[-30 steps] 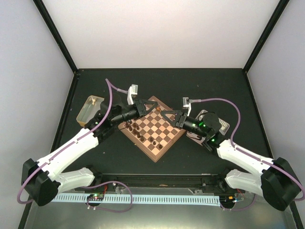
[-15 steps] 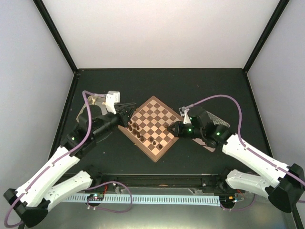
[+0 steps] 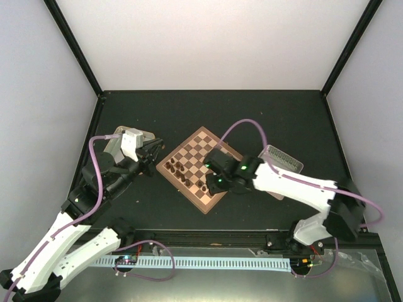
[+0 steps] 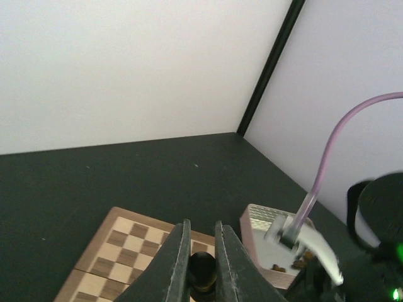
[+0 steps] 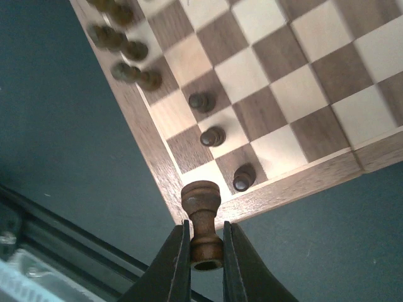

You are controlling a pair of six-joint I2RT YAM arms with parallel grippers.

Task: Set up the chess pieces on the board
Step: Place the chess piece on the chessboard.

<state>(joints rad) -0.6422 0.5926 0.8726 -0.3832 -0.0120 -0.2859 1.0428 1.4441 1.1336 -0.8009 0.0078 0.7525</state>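
Note:
The robot's right gripper will release the dark brown rook, now held just off the board rim, on the light square at the board's near corner (image 3: 204, 202) (image 5: 206, 183).
The board (image 3: 203, 131) lies diamond-wise mid-table, with several dark chess pieces (image 3: 182, 170) along its near-left side. My right gripper (image 3: 211, 180) hovers over the board's near corner, shut on a dark brown rook (image 5: 201, 207) held by its top, just off the board rim (image 5: 296, 182). Three pawns (image 5: 213, 136) stand on squares near that corner, and more pieces (image 5: 126, 50) show blurred further along. My left gripper (image 3: 153, 153) is left of the board, shut on a dark round-topped chess piece (image 4: 203, 269); the board (image 4: 119, 248) lies beyond its fingers (image 4: 179, 264).
A pink tray (image 3: 281, 161) sits right of the board; in the left wrist view the pink tray (image 4: 267, 236) holds a few small brown pieces. Dark walls' posts frame the black table. A rail (image 3: 189, 239) runs along the near edge.
My left arm has drawn back leftward off the board, still holding its piece. My right arm swung from the board's right side to over its near corner, carrying the rook.

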